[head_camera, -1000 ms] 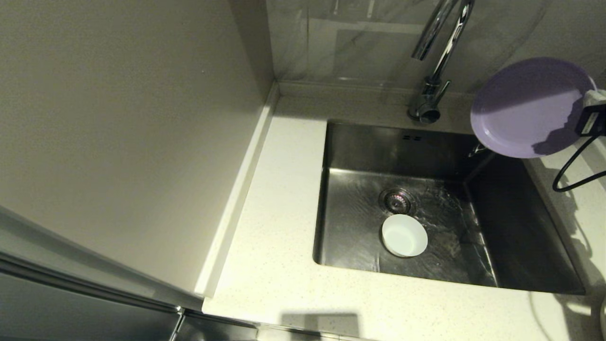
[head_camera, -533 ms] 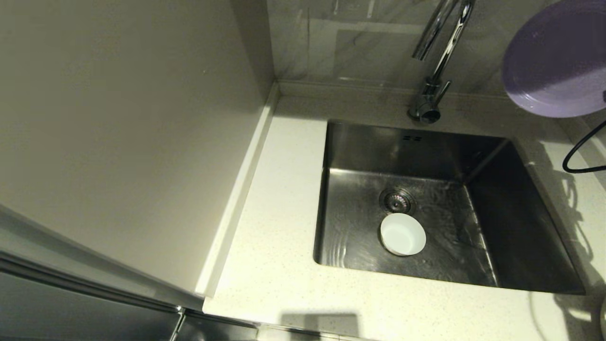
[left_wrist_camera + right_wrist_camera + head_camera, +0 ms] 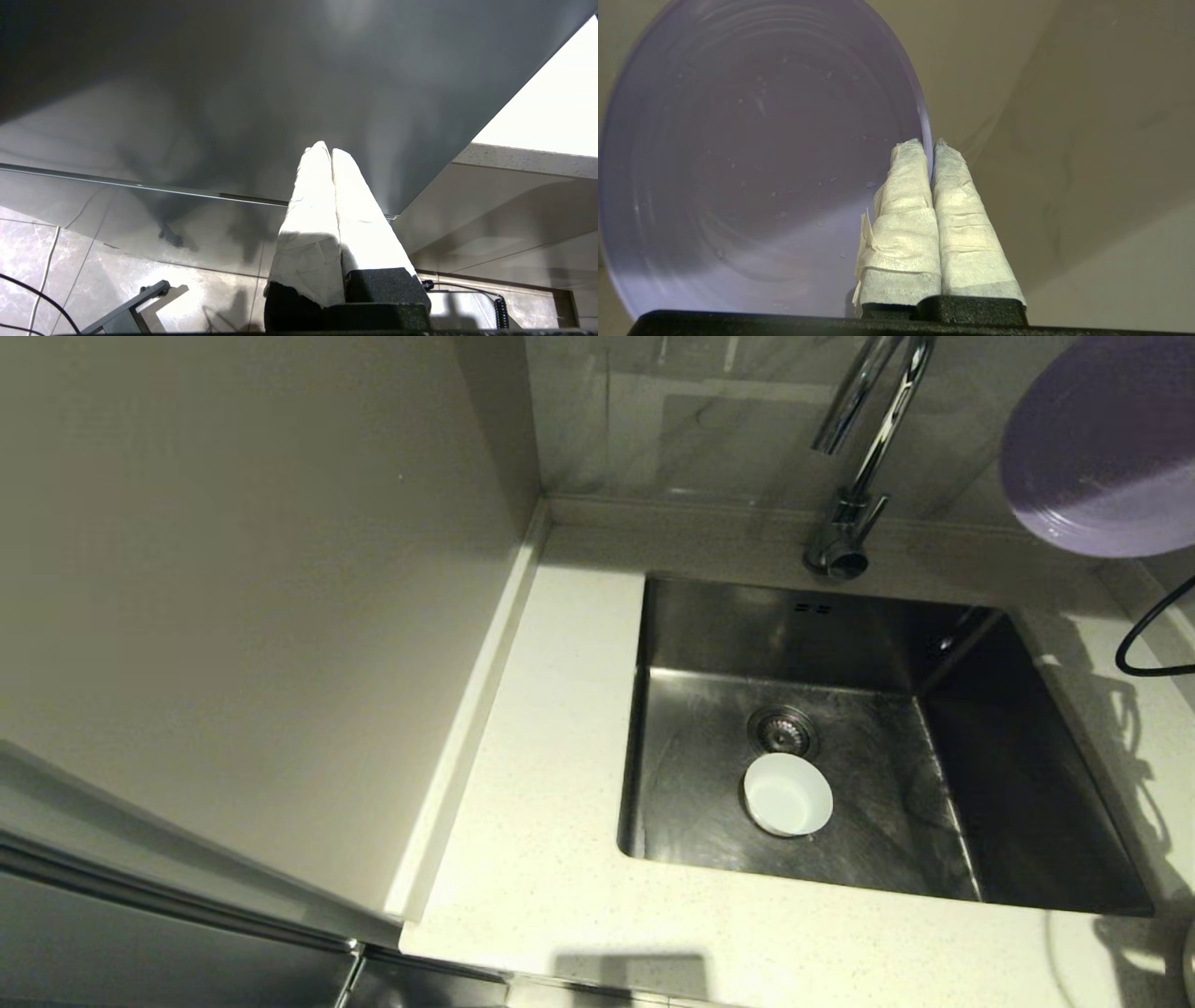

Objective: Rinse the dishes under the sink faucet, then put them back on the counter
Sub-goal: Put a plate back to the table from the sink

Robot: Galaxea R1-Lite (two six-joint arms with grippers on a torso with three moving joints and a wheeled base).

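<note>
The lilac-purple plate, now tilted in the air beyond the sink, will be let go by my right gripper on the part of the counter (image 3: 1127,710) beside the sink, near the black cable.
The lilac-purple plate (image 3: 1106,443) hangs tilted in the air at the far right, beyond the sink's right rim. In the right wrist view my right gripper (image 3: 930,142) is shut on the wet plate's (image 3: 752,158) rim. The small white bowl (image 3: 787,794) stands upright on the sink (image 3: 1018,803) floor, just in front of the round drain (image 3: 782,731). The chrome faucet (image 3: 854,476) rises behind the basin. The cream-beige plate is out of view. My left gripper (image 3: 325,149) is shut on nothing, parked low beside the cabinet front.
The speckled counter (image 3: 560,784) frames the basin, with a broad stretch on the left against a beige wall (image 3: 243,597). A black cable (image 3: 1144,644) loops over the counter at the right. The basin floor is wet.
My right gripper has lifted the purple plate up and to the right, away from the sink's back right corner. The water rippling across the basin floor has drained off. The bowl drifted slightly left.
</note>
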